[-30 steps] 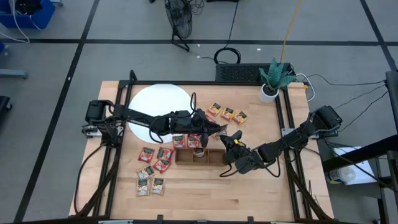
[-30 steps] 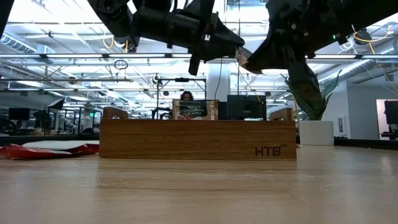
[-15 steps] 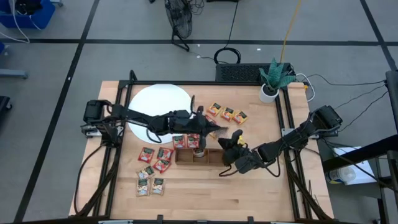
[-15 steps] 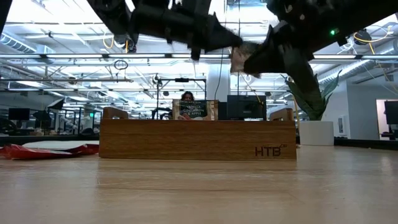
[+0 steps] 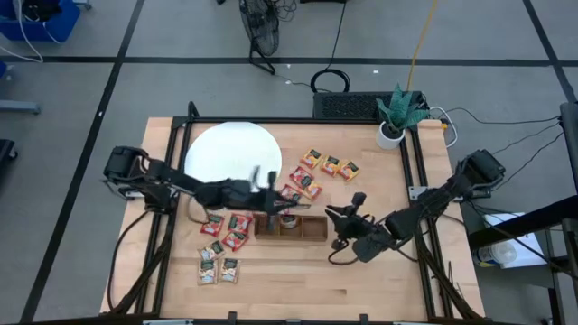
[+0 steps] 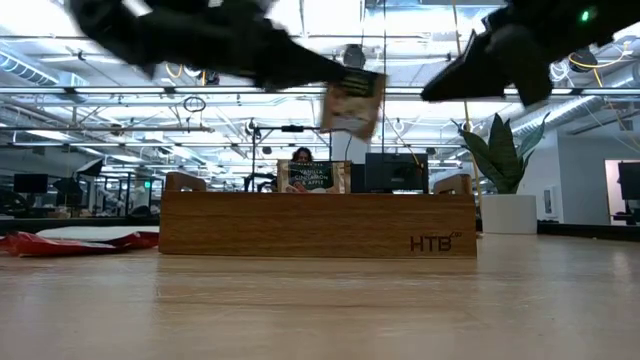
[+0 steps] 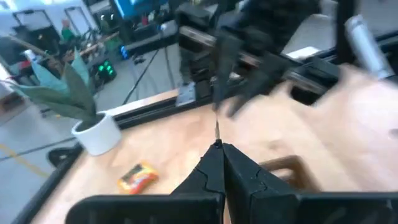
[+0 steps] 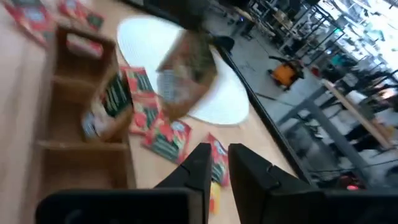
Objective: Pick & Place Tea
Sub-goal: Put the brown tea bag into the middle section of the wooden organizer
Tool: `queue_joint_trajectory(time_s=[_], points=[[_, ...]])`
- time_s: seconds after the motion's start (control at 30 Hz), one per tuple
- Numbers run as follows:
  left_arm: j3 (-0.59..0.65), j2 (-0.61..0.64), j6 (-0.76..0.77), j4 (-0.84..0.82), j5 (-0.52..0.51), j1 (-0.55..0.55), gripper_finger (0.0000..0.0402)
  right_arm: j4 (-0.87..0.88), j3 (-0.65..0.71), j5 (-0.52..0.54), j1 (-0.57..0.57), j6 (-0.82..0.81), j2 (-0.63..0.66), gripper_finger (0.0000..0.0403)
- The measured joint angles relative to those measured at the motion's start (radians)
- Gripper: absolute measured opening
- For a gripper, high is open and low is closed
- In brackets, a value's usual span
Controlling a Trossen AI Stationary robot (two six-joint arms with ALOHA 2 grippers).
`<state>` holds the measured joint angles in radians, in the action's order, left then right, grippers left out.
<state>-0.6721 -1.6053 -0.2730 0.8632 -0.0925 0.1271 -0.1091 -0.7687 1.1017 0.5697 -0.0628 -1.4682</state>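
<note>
My left gripper will release the tea sachet in the middle compartment of the long wooden tray (image 5: 289, 226). The sachet is hanging over the tray now.
My left gripper (image 5: 278, 203) hovers level above the long wooden tray (image 5: 312, 230) and is shut on a tea sachet (image 6: 352, 100). That sachet hangs in the air over the tray (image 6: 318, 225). My right gripper (image 5: 345, 215) stands to the right of it, apart from the sachet, with its fingers slightly open and nothing between them (image 8: 219, 168). A sachet (image 5: 287, 219) stands in the tray. More tea sachets lie flat on the table: red ones (image 5: 237, 223), pale ones (image 5: 219, 262) and orange ones (image 5: 331, 165). My left gripper pinches the sachet between its two fingers at one edge (image 6: 335, 85). The fingers come level from the table's left side. In the left wrist view the sachet shows edge-on as a thin line (image 7: 216, 129) past the shut fingertips. It hangs slightly tilted, clear of the tray.
A white disc (image 5: 230, 153) lies at the far left of the table. A potted plant (image 5: 395, 116) stands at the far right corner. Black frame rails (image 5: 411, 181) run along both sides. Bare wood lies along the near edge (image 5: 307, 280).
The sachet has passed from my right gripper to my left. My left gripper took hold, rolled, and drew back toward the table's left and near edge with it. My right gripper let go, rolled, and backed toward the right edge.
</note>
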Motion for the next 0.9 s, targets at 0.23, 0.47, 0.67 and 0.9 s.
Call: queue_joint_trajectory(time_s=[0.23, 0.47, 0.67, 0.9], points=[[0.195, -0.028, 0.119, 0.362, -0.040, 0.098, 0.0001, -0.061, 0.085, 0.027, -0.008, -0.029, 0.063, 0.0036], [0.173, -0.101, 0.130, 0.384, -0.224, 0.229, 0.0001, -0.202, 0.168, 0.023, -0.027, -0.019, 0.069, 0.0034], [0.164, -0.170, 0.118, 0.414, -0.350, 0.294, 0.0000, -0.300, 0.205, 0.023, -0.029, 0.036, 0.068, 0.0034], [0.159, -0.332, 0.002, 0.575, -0.379, 0.290, 0.0000, -0.311, 0.206, 0.020, -0.028, 0.044, 0.068, 0.0034]])
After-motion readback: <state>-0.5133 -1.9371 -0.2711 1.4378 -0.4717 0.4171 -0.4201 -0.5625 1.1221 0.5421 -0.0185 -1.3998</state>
